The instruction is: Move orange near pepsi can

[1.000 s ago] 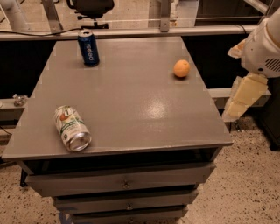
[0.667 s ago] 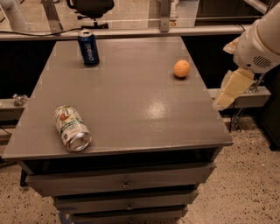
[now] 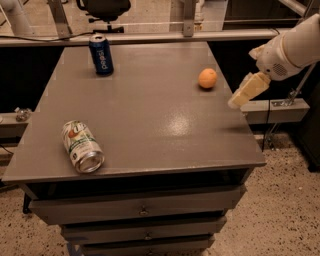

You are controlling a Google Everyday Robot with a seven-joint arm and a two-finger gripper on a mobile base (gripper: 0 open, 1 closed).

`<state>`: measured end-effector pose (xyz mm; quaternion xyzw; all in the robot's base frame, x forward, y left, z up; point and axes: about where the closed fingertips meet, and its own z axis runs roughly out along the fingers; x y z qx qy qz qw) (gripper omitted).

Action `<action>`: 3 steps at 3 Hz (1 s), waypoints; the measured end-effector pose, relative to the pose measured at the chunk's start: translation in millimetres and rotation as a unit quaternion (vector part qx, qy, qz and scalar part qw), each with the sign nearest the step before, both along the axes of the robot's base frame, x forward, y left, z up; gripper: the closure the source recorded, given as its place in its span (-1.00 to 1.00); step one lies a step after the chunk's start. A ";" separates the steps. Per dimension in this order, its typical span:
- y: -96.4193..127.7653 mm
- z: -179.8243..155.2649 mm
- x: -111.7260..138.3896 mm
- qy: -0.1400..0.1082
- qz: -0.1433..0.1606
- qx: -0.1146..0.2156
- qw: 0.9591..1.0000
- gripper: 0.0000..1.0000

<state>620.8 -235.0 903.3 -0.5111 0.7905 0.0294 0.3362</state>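
The orange will be held by my gripper, which will close around the lower half of the orange (image 3: pixel 207 82) to carry it toward the pepsi can.
The orange (image 3: pixel 207 78) is a small round fruit on the grey table (image 3: pixel 145 110), toward the right edge. The pepsi can (image 3: pixel 101 55) is dark blue with white lettering and stands upright near the table's far left corner. My gripper (image 3: pixel 241 97) is at the right edge of the table, right of and a little nearer than the orange, not touching it. It hangs from the white arm (image 3: pixel 292 47) that comes in from the upper right.
A white-and-green can (image 3: pixel 81 147) lies on its side near the table's front left edge. Drawers (image 3: pixel 140 210) sit under the tabletop. An office chair (image 3: pixel 104 11) and a rail stand behind the table.
The arm and gripper have moved left and up, from beside the table's right side to its right edge near the orange. The cans and the orange have not moved.
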 end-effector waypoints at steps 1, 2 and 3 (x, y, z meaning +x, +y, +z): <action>0.4 -18.8 36.5 -0.007 -0.006 0.069 0.998 -1.00; 10.4 -33.8 66.5 -0.009 -0.002 0.140 0.990 -1.00; 32.5 -40.8 79.7 -0.009 0.012 0.190 0.982 -1.00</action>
